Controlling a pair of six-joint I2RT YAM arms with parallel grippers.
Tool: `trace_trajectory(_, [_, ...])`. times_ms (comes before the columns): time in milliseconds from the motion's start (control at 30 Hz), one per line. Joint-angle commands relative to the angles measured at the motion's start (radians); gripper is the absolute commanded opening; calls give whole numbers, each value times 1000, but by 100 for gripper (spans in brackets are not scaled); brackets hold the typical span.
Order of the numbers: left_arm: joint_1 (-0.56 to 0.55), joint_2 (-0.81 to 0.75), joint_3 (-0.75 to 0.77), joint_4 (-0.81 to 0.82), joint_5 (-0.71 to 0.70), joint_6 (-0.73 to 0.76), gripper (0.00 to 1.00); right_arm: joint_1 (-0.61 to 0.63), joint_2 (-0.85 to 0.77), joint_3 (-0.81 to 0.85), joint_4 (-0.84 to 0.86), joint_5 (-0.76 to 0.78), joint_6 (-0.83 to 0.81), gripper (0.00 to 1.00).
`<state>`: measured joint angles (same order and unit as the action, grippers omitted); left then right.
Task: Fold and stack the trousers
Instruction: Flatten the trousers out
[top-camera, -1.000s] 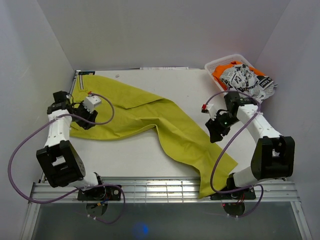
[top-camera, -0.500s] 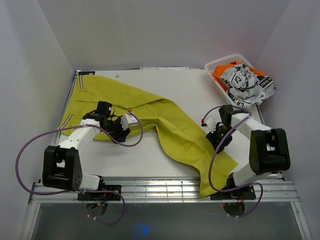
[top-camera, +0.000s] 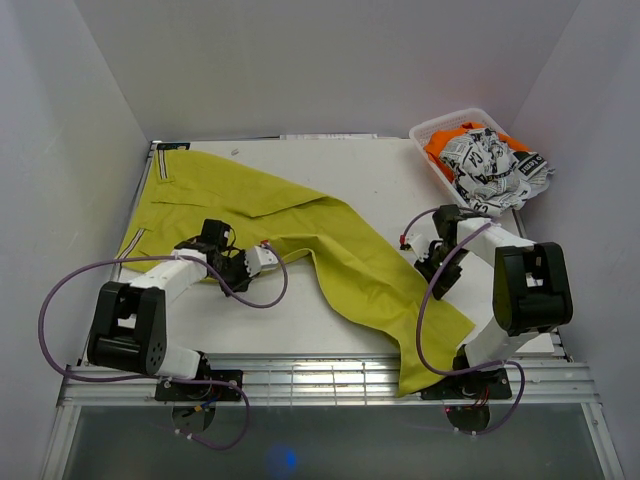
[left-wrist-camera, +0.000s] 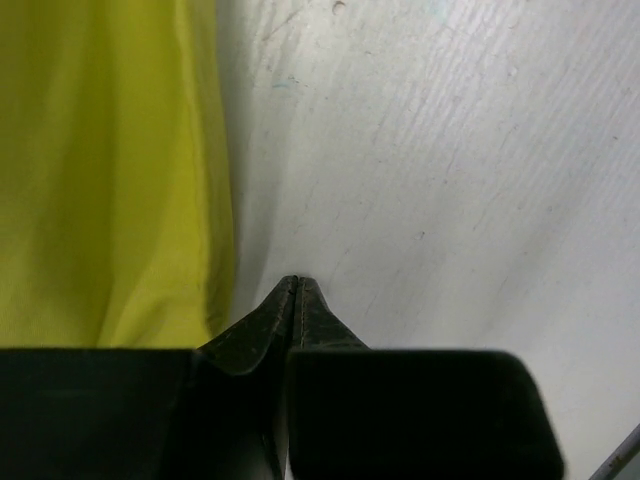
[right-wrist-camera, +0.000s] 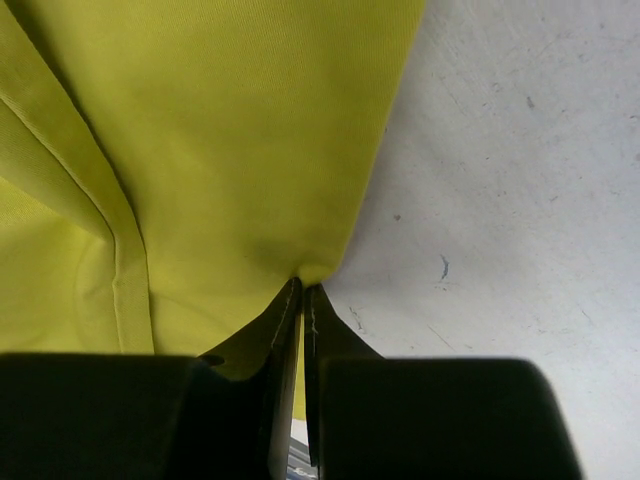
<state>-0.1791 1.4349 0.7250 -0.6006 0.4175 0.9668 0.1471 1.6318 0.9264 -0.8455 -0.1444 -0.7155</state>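
Observation:
The robot's left gripper is shut over white table beside the trousers, so it should open and pinch the trousers' near edge (left-wrist-camera: 217, 285) while the right gripper spreads the leg.
The mustard-yellow trousers (top-camera: 340, 240) lie spread on the white table, waistband at the far left, one leg running to the near right and hanging over the front edge. My left gripper (top-camera: 262, 262) is low at the near edge of the left leg. In the left wrist view its tips (left-wrist-camera: 297, 282) are shut on bare table, with the trousers (left-wrist-camera: 110, 170) just to their left and no cloth seen between them. My right gripper (top-camera: 434, 278) is at the right edge of the long leg. Its tips (right-wrist-camera: 304, 283) are shut on a pinch of the trousers' (right-wrist-camera: 230, 130) edge.
A white basket (top-camera: 428, 132) at the far right corner holds an orange garment (top-camera: 440, 152) and a black-and-white printed cloth (top-camera: 492, 165) that spills over its rim. A metal rail (top-camera: 330, 375) runs along the table's front edge. White walls close in on three sides.
Both grippers have shut. The left gripper moved right and came down to the near edge of the left leg, and the right gripper settled onto the right edge of the long leg.

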Motion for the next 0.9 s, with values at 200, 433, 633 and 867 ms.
trace_trajectory(200, [-2, -139, -162, -56, -80, 145, 0, -23, -98, 209, 83, 139, -70, 8])
trace_trajectory(433, [-2, -199, -43, -21, -10, -3, 17, -27, -112, 328, 95, 215, -144, 8])
trace_trajectory(633, [-3, -99, 89, 33, 75, -172, 55, -27, -118, 312, 118, 227, -154, 8])
trace_trajectory(867, [-20, 67, 145, 82, 61, -195, 51, -27, -115, 359, 161, 247, -153, 8])
